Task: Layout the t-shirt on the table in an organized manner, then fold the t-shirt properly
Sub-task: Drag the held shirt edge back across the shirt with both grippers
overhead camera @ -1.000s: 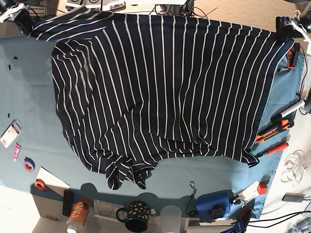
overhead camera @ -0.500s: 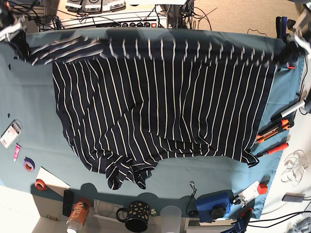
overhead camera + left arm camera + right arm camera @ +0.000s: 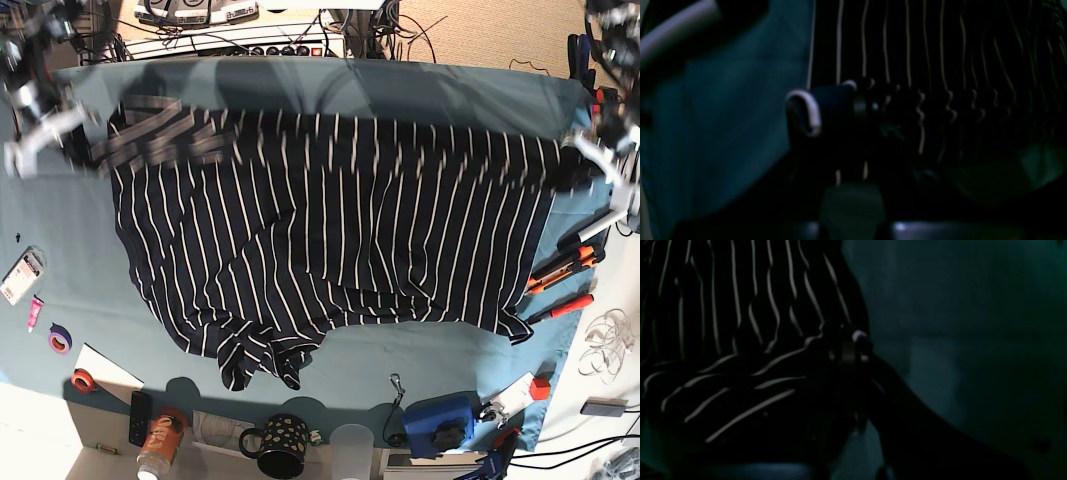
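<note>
Next, my left gripper lets go of the t-shirt corner on the striped side edge [image 3: 541, 257], beside the tools that have orange handles.
The dark navy t-shirt [image 3: 330, 230] with thin white stripes lies spread over the middle of the teal table [image 3: 60, 210]. Its near hem is bunched at the lower left. The far edge hangs stretched between my two grippers. In the base view my right gripper [image 3: 92, 150] is blurred at the left, shut on the sleeve corner. My left gripper [image 3: 577, 165] is shut on the opposite corner at the right. The left wrist view shows the left gripper [image 3: 857, 106] pinching dark striped t-shirt fabric [image 3: 923, 50]. In the right wrist view the right gripper [image 3: 850, 348] clamps a fold of the t-shirt [image 3: 723, 306].
Orange-handled tools [image 3: 565, 265] lie by the table's right edge. Along the near edge stand a dotted mug [image 3: 280, 445], a clear cup [image 3: 350, 440], a can [image 3: 160, 440] and a blue device [image 3: 440, 420]. Tape rolls [image 3: 60, 340] lie at the left. Cables and a power strip [image 3: 240, 45] run behind the far edge.
Both grippers have carried the shirt's far edge toward the near side and downward. A strip of teal table now shows along the far edge. The lower part of the shirt has not moved.
</note>
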Robot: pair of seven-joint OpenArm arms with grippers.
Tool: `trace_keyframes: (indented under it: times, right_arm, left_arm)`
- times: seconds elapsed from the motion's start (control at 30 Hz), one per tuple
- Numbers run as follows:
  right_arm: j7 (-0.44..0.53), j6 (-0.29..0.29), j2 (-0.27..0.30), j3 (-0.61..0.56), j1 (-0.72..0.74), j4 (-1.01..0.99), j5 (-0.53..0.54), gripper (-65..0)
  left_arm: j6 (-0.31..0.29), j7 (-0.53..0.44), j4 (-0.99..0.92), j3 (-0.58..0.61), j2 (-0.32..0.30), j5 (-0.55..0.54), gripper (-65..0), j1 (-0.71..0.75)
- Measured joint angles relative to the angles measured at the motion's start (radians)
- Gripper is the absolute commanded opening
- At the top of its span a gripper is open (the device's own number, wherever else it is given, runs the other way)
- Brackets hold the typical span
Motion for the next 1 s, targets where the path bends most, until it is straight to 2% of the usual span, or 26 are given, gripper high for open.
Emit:
trace_keyframes:
  times: [0.1,0.2,0.33,0.43,0.5,0.57,0.67,0.83,1.0]
  right_arm:
    - [0.077,0.0,0.0,-0.066,0.043,0.0,-0.112,-65.0]
    - [0.151,-0.003,0.001,-0.127,0.07,-0.001,-0.233,-65.0]
    - [0.252,-0.069,0.001,-0.185,0.077,-0.003,-0.359,-65.0]
    - [0.293,-0.092,0.0,-0.211,0.077,-0.003,-0.414,-65.0]
    - [0.315,-0.109,0.0,-0.216,0.077,-0.003,-0.433,-65.0]
    - [0.334,-0.132,0.001,-0.216,0.077,-0.006,-0.437,-65.0]
    - [0.385,-0.134,0.003,-0.216,0.082,-0.059,-0.451,-65.0]
    - [0.381,-0.134,0.002,-0.216,0.136,-0.204,-0.462,-65.0]
    - [0.383,-0.136,0.002,-0.217,0.172,-0.237,-0.462,-65.0]
  left_arm:
    - [0.04,-0.022,-0.002,0.061,0.0,0.082,-65.0,-0.046]
    - [0.086,-0.09,-0.006,0.113,0.0,0.177,-65.0,-0.066]
    - [0.121,-0.189,-0.006,0.167,0.0,0.248,-65.0,-0.072]
    - [0.137,-0.198,-0.006,0.199,0.0,0.294,-65.0,-0.073]
    - [0.137,-0.207,-0.007,0.215,0.0,0.301,-65.0,-0.072]
    - [0.136,-0.259,-0.009,0.22,0.0,0.308,-65.0,-0.072]
    - [0.135,-0.283,-0.01,0.22,0.0,0.334,-65.0,-0.088]
    - [0.131,-0.286,-0.043,0.221,0.0,0.332,-65.0,-0.124]
    - [0.129,-0.325,-0.06,0.222,0.001,0.333,-65.0,-0.13]
